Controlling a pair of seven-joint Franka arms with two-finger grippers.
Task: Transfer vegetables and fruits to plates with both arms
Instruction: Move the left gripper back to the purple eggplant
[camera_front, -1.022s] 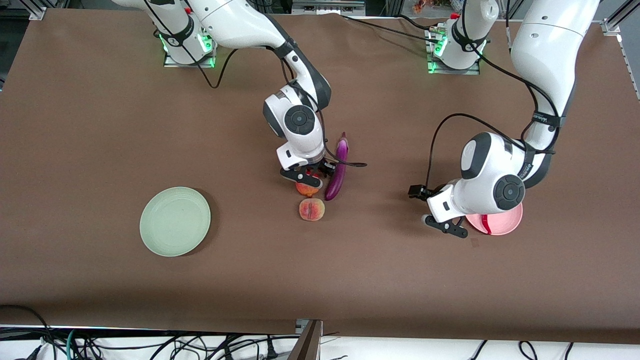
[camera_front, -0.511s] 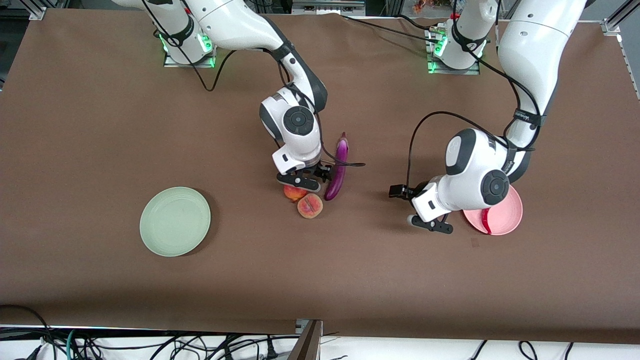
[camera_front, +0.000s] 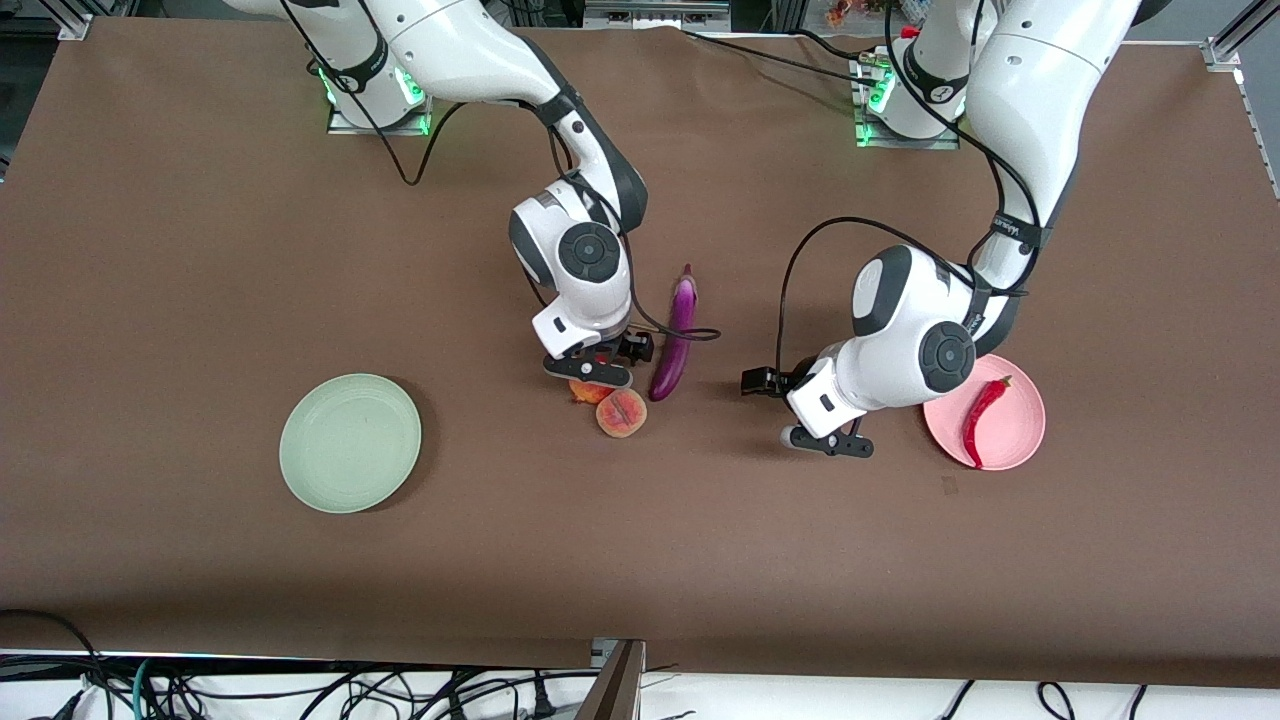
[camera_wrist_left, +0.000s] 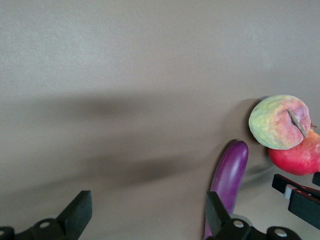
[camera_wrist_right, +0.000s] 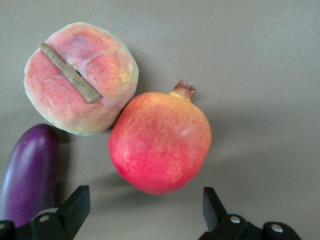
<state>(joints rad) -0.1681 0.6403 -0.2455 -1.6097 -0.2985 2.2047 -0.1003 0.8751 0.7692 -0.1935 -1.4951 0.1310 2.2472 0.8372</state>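
The robot's left gripper should close on the middle of the purple eggplant (camera_front: 680, 324), which is lying next to the red pomegranate and the peach.
The red pomegranate (camera_wrist_right: 160, 142), with a small brown stub on top, lies touching the yellowish-pink peach (camera_wrist_right: 80, 77) mid-table. The purple eggplant (camera_front: 678, 335) lies beside them toward the left arm's end. My right gripper (camera_front: 590, 372) hangs open low over the pomegranate (camera_front: 585, 392); nothing is between its fingers, and the pomegranate sits just off the fingertips. My left gripper (camera_front: 828, 442) is open and empty over bare table between the eggplant and the pink plate (camera_front: 1022, 440). The red chili (camera_front: 983, 405) lies on that plate. The peach (camera_front: 621, 413) is nearer the front camera than the pomegranate.
The mint green plate (camera_front: 350, 443) stands toward the right arm's end of the table with nothing on it. In the left wrist view the eggplant (camera_wrist_left: 230, 170), peach (camera_wrist_left: 280, 121) and pomegranate (camera_wrist_left: 297, 157) show, with the right gripper's fingers (camera_wrist_left: 297, 192) close by.
The left arm swung off the pink plate toward mid-table, uncovering the chili. The right gripper opened and shifted slightly toward the right arm's end; pomegranate and peach shifted a little.
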